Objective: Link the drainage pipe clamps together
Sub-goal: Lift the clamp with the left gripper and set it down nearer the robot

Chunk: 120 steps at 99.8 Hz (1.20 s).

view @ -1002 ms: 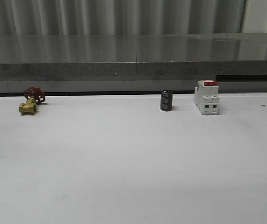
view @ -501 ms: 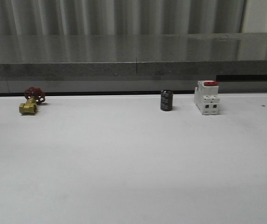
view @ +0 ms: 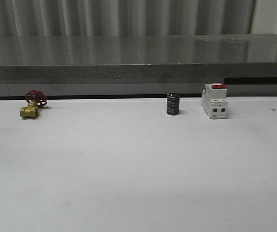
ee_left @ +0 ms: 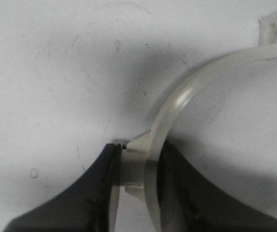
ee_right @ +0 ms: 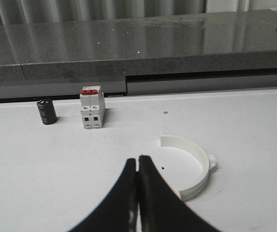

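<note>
Next, I put the white clamp down with my left gripper and let go of it on the open table (view: 69,146) in front of the brass valve.
In the left wrist view, one white drainage pipe clamp (ee_left: 186,92) curves away over the white table, a small flange tab (ee_left: 273,29) at its far end. My left gripper (ee_left: 138,166) is shut on this clamp, its dark fingers pressed on the band and its middle tab. In the right wrist view a second white half-ring clamp (ee_right: 194,166) lies flat on the table, just beyond and to one side of my right gripper (ee_right: 138,162). That gripper is shut with nothing in it and does not touch the clamp.
Along the far edge of the table (view: 138,169) stand a brass valve with a red handwheel (view: 32,104), a small black cylinder (view: 172,104) and a white block with a red top (view: 214,100). A grey ledge (view: 138,58) runs behind them.
</note>
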### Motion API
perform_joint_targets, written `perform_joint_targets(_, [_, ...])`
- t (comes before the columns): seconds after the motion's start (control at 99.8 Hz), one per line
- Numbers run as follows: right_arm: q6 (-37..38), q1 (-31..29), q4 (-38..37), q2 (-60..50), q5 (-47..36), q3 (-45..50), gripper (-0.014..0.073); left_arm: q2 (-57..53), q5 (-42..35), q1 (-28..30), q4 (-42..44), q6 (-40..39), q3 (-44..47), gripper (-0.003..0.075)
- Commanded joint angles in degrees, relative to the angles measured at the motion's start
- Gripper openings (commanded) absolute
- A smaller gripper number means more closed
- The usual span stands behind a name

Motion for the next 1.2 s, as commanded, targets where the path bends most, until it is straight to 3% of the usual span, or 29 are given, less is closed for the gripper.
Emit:
perform_joint_targets(0.0, [-0.4, -0.3, -0.3, -1.1, -4.9, -1.0, -0.0067, -5.2, -0.2, 0.1, 0.0, 0.1, -1.3, -0.0001])
perform_joint_targets(0.261, [-0.4, -0.3, -0.3, -1.1, -4.9, -1.0, -0.0067, -13.9, 5.0, -0.8, -4.8, 0.1, -1.3, -0.0003])
perform_joint_targets(0.501, [-0.4, -0.3, -0.3, -1.1, -4.9, -1.0, -0.0067, -20.2, 11.4, -8.5, -5.0, -5.6, -1.2, -0.0002])
perform_joint_targets(0.902, [-0.4, -0.3, -0.3, -1.1, -4.9, -1.0, -0.0067, -18.1, 4.5, -30.0, -4.3, -18.1, -1.0, -0.0001])
perform_joint_targets(1.192, [-0.4, -0.3, -0.3, -1.1, -4.9, -1.0, -0.0067, -10.0, 0.3, -37.8, -3.3, -28.2, -1.2, -0.0001])
